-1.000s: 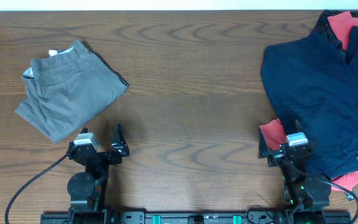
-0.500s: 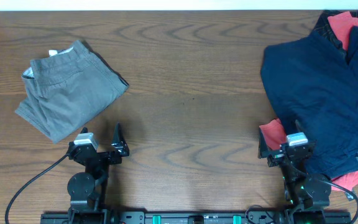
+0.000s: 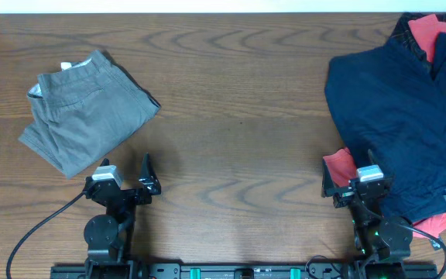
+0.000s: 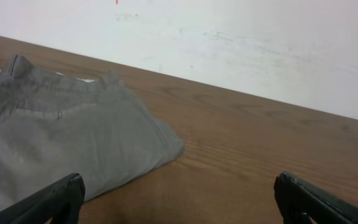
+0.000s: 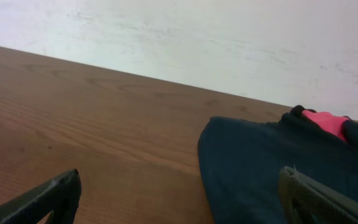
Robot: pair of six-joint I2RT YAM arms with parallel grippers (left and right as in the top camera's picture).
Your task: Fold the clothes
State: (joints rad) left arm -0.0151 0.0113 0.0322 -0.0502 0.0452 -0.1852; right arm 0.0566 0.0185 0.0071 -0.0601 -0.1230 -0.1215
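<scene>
Next, I need to move my right gripper to the navy heap's edge (image 3: pixel 336 114) (image 5: pixel 205 183) facing the grey trousers, just past the red corner, and close it there.
Folded grey trousers (image 3: pixel 87 116) lie at the left of the table; they also show in the left wrist view (image 4: pixel 55 140). A heap of navy clothes (image 3: pixel 405 116) with red cloth (image 3: pixel 428 31) in it lies at the right, also in the right wrist view (image 5: pixel 272 168). My left gripper (image 3: pixel 126 177) is open and empty near the front edge, just below the trousers (image 4: pixel 179 199). My right gripper (image 3: pixel 351 177) is open and empty at the heap's front left edge (image 5: pixel 179 199), beside a red corner (image 3: pixel 337 164).
The wooden table (image 3: pixel 238 132) runs between the two piles. A pale wall (image 4: pixel 229 43) stands behind the far edge. A black cable (image 3: pixel 41 225) trails from the left gripper's wrist at the front left.
</scene>
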